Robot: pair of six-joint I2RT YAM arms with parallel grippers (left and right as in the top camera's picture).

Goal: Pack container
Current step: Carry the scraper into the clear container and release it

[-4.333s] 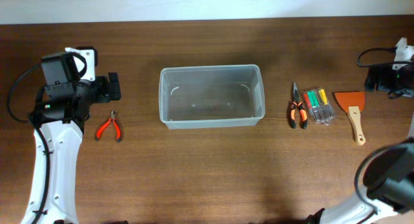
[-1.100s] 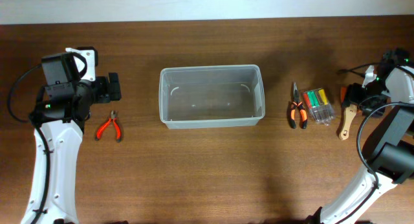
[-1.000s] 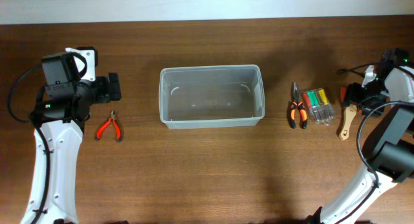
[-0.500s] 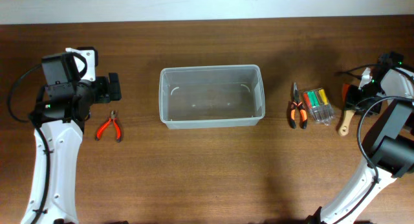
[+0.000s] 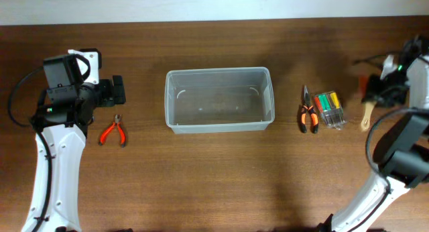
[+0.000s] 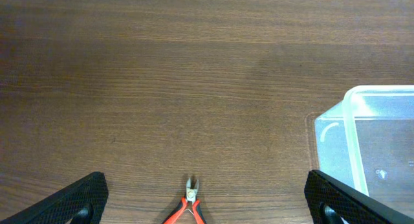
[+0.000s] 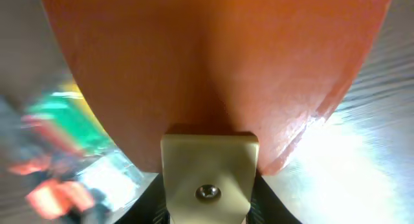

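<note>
Next, I release the scraper from my right gripper on the clear plastic container's bottom (image 5: 232, 96), just off-centre towards the orange-and-black pliers.
The clear plastic container (image 5: 219, 101) stands empty in the middle of the table, and its corner (image 6: 372, 143) shows in the left wrist view. My right gripper (image 5: 377, 91) is shut on a scraper (image 5: 366, 116) with an orange blade and a wooden handle, at the far right edge. In the right wrist view the blade (image 7: 213, 62) fills the picture and the handle (image 7: 208, 179) sits between my dark fingers (image 7: 160, 208). Above small red pliers (image 5: 112, 133) on the left, my left gripper (image 5: 118, 91) is open. Those pliers (image 6: 189, 208) lie between its wide fingertips (image 6: 74, 198).
Orange-and-black pliers (image 5: 308, 115) and a small clear case of coloured screwdrivers (image 5: 329, 109) lie side by side right of the container. The case shows blurred in the right wrist view (image 7: 71, 140). A black cable runs near the right arm.
My right gripper has closed on the scraper and carried it up and to the right, away from the screwdriver case. The left arm has not moved.
</note>
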